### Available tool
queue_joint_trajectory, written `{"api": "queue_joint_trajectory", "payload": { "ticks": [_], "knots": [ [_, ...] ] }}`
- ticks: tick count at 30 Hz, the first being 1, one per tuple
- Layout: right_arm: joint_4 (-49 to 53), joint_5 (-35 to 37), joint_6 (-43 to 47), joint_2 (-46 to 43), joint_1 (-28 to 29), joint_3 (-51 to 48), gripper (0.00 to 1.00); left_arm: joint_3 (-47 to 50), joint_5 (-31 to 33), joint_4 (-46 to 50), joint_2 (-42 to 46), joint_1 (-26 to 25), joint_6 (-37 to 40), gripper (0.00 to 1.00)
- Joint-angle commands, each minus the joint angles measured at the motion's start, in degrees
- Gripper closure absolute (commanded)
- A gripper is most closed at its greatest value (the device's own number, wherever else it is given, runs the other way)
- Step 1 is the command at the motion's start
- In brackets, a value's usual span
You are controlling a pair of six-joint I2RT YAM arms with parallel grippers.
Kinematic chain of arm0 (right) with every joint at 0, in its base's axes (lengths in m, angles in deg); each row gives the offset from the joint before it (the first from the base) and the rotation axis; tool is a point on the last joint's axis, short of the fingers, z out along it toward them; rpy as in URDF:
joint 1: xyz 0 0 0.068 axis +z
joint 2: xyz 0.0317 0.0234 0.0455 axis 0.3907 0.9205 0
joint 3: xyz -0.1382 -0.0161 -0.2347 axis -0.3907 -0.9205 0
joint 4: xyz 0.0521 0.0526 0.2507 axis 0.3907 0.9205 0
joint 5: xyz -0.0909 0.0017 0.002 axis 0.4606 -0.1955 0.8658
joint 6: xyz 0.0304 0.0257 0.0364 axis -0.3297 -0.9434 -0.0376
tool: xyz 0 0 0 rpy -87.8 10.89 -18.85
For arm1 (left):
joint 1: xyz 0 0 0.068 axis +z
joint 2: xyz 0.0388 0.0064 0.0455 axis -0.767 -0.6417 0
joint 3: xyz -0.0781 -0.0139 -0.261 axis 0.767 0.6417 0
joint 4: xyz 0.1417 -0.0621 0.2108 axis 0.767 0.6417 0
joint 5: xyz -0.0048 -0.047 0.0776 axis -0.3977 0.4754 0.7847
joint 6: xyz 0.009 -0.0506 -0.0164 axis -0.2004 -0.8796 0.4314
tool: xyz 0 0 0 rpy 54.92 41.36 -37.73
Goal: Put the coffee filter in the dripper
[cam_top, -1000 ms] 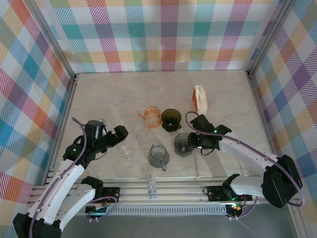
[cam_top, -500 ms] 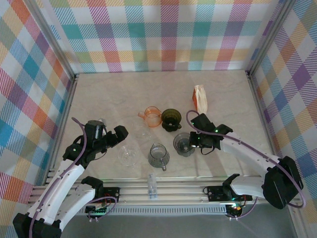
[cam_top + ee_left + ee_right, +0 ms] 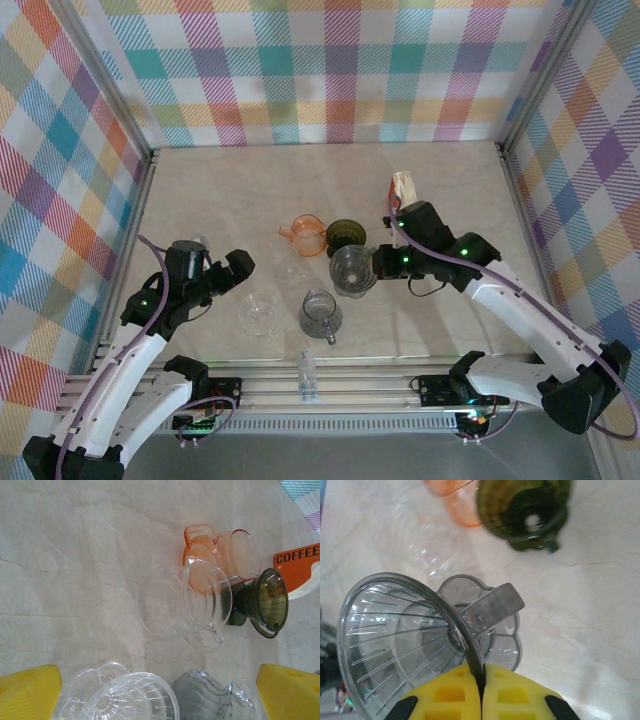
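My right gripper has the smoky grey dripper. Next, I set it down on the opening of the grey glass jug (image 3: 319, 295).
My right gripper (image 3: 383, 264) (image 3: 481, 674) is shut on the rim of a smoky grey dripper (image 3: 352, 270) (image 3: 402, 635). It holds the dripper tilted above the table, just in front of a dark green dripper (image 3: 345, 236) (image 3: 522, 510). The orange and white coffee filter pack (image 3: 404, 197) (image 3: 296, 560) stands at the back right, behind the right arm. My left gripper (image 3: 234, 276) (image 3: 159, 692) is open with nothing held, hovering over a clear dripper (image 3: 258, 315) (image 3: 125, 700) at the front left.
An orange jug (image 3: 308, 237) (image 3: 235, 555) stands beside the green dripper. A clear glass jug stands in front of it. A grey glass jug (image 3: 320, 315) (image 3: 215, 702) stands at the front centre. Plaid walls enclose the table (image 3: 230, 200).
My right gripper closed on the grey dripper's rim, lifted it off the table and carried it back and left towards the green dripper. The left arm stayed put.
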Motion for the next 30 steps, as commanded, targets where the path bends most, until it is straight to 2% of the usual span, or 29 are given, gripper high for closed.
{"api": "queue_joint_trajectory", "payload": {
  "ticks": [1, 5, 10, 30],
  "knots": [
    [1.4, -4.8, 0.1, 3.4, 4.7, 3.6, 1.0, -0.7, 0.8, 0.9, 0.4, -0.4, 1.1, 0.0],
    [-0.1, -5.3, -0.9, 6.8, 8.2, 5.7, 1.0, -0.7, 0.9, 0.7, 0.3, -0.4, 1.3, 0.0],
    [-1.2, -4.9, -1.0, 10.5, 10.0, 6.8, 1.0, -0.7, 0.7, 0.4, 0.1, -0.4, 1.4, 0.0],
    [-3.0, -2.8, -1.8, 14.1, 10.0, 3.5, 1.0, 0.3, 0.6, 0.0, 0.1, -0.4, 1.8, 0.0]
  ]
}}
